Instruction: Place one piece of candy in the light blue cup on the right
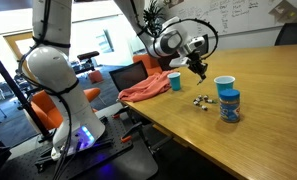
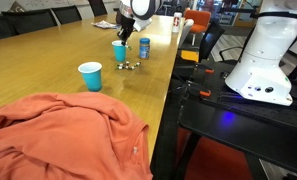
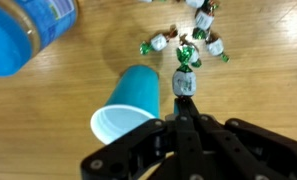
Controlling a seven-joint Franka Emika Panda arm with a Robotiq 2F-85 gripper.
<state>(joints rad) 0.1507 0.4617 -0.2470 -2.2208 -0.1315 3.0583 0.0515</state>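
I am going to open my gripper and let the silver-wrapped candy, now held above the table, go inside the light blue cup (image 1: 224, 82) (image 3: 121, 122) next to the darker blue tub.
The light blue cup (image 1: 224, 86) stands upright on the wooden table next to the darker blue labelled tub (image 1: 229, 105). Both exterior views show it (image 2: 119, 50). In the wrist view the cup (image 3: 133, 100) lies just left of my gripper (image 3: 184, 96), its white inside visible. My gripper (image 1: 198, 68) hangs above the table and is shut on one green and silver wrapped candy (image 3: 184, 80). Several loose candies (image 3: 193, 40) lie on the table beyond it; they also show in an exterior view (image 1: 201, 100). The gripper is beside the cup's rim, not over its opening.
A smaller teal cup (image 1: 174, 81) (image 2: 90, 76) stands near a crumpled orange-red cloth (image 1: 143, 90) at the table's edge. The tub fills the wrist view's upper left (image 3: 23, 30). Chairs and the robot base stand beside the table.
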